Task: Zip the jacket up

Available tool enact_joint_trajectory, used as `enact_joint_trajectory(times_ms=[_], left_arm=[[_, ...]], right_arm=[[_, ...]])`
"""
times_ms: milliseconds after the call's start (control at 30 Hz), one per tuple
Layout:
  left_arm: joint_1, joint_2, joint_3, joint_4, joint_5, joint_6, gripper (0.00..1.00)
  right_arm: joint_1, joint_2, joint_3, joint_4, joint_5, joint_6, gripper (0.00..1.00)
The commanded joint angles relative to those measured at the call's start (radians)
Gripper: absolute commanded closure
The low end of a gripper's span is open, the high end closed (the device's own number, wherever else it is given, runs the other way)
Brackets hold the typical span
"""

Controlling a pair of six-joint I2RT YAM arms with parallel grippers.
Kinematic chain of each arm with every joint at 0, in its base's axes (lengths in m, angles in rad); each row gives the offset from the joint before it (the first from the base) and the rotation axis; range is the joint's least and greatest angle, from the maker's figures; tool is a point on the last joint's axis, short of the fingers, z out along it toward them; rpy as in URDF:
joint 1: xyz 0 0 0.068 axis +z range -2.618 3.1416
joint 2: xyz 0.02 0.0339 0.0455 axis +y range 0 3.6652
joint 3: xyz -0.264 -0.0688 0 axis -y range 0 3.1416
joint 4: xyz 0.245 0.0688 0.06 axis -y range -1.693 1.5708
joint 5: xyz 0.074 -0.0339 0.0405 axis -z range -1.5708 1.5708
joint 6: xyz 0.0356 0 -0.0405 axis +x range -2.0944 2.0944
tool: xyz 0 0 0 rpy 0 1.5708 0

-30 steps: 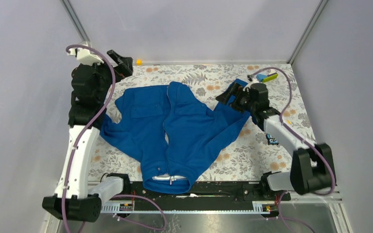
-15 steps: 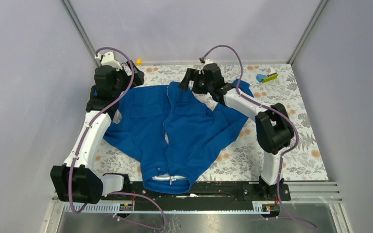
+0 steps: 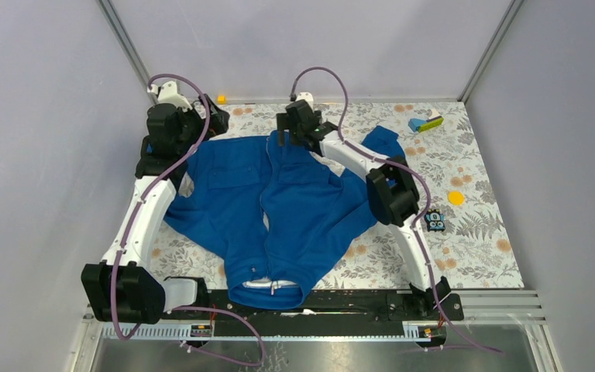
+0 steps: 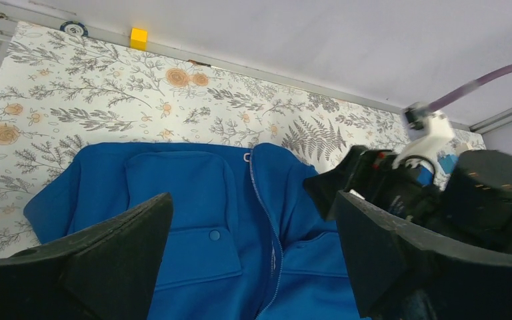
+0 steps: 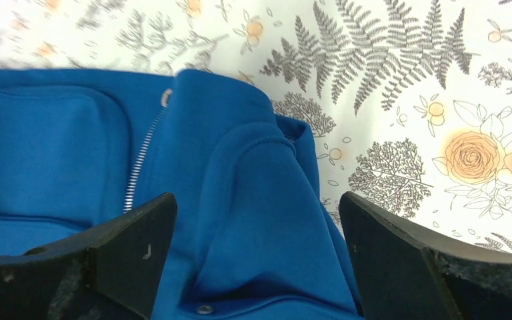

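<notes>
My right gripper needs to shift toward the zipper and pinch the hem [image 5: 192, 103] beside it, as its open fingertips straddle the jacket's pocket, away from the zipper.
The royal-blue jacket [image 3: 294, 205] lies spread on the table, its white-lined collar [image 3: 269, 284] at the near edge and its hem at the far side. Its zipper [image 4: 268, 223] runs down the front. My left gripper [image 3: 214, 119] is open and empty above the hem's far left corner; in the left wrist view [image 4: 252, 200] its jaws frame the zipper. My right gripper [image 3: 285, 129] is open and empty above the hem beside the zipper's far end [image 5: 143, 160]; in the right wrist view [image 5: 257, 200] blue fabric lies between its fingers [image 5: 400, 260].
A small yellow cube [image 3: 221, 98] sits at the far edge. Blue and yellow-green blocks [image 3: 426, 122] lie at the far right. A yellow disc [image 3: 455, 198] and a small black-and-blue item [image 3: 434, 221] lie right of the jacket. Walls enclose the table.
My right gripper swung left from the right sleeve to the hem by the zipper. My left gripper moved right toward the hem's left corner.
</notes>
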Motion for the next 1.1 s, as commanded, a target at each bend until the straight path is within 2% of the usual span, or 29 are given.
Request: enact_joint_trajectory(times_ms=[0,267,533,633,800,1067], left_arm=[[0.025,-0.011,0.000,0.065,0.030,-0.025,0.01],[0.052,-0.020,-0.013,0.069,0.023,-0.050,0.01],[0.052,-0.006,-0.014,0.068,0.037,-0.061,0.01],[0.052,0.001,-0.011,0.069,0.046,-0.064,0.01],[0.052,0.002,-0.011,0.070,0.054,-0.069,0.01],[0.052,0.016,-0.010,0.069,0.076,-0.080,0.01]], right_arm=[[0.036,0.089,0.125,-0.134,0.154,-0.064,0.03],[0.044,0.201,0.242,-0.192,0.148,-0.038,0.16],[0.044,0.196,0.252,-0.193,0.126,-0.026,0.27],[0.045,0.174,0.247,-0.202,0.125,-0.025,0.25],[0.066,0.127,0.256,-0.200,0.175,-0.041,0.12],[0.083,0.130,0.346,-0.174,0.207,-0.057,0.04]])
